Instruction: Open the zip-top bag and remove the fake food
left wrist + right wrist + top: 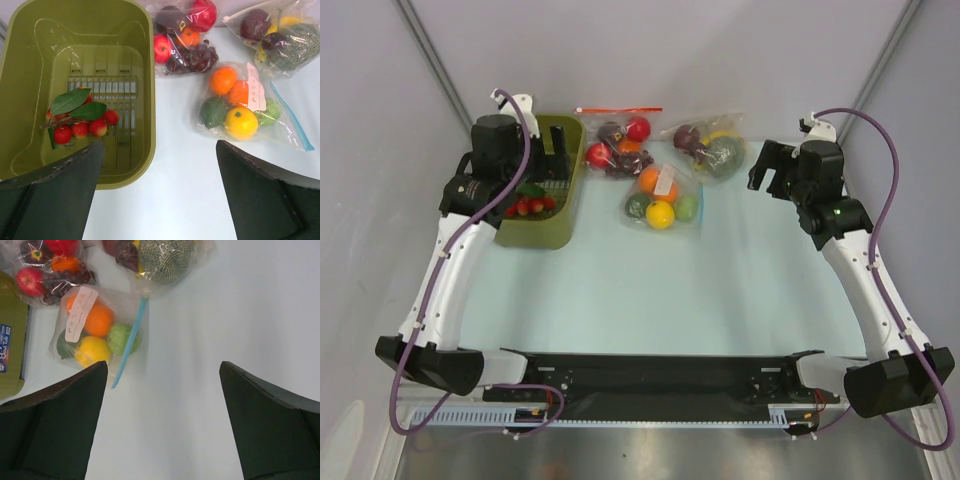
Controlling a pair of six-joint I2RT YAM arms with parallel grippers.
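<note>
My right gripper is to go next to the zip-top bag's light-blue zip strip (700, 209) (132, 341) and close on its middle, beside the light green fruit.
The zip-top bag (663, 197) lies flat on the table at the back centre, its light-blue zip strip (131, 340) along its right side and a white label on top. Inside show two orange fruits (650, 180), a yellow one (660, 214), a light green one (687, 207) and a dark green one (638, 205). The bag also shows in the left wrist view (250, 100) and the right wrist view (95, 332). My left gripper (560, 155) (160, 145) hangs open over the green basket, left of the bag. My right gripper (763, 170) (163, 365) is open and empty, right of the bag.
A green basket (535, 240) (150, 125) at the back left holds a leafy sprig of small red fruits (80, 130). A bag with a red-orange zip (618, 140) (185, 35) and a bag with purple and dark-green fruit (712, 145) (160, 260) lie behind the zip-top bag.
</note>
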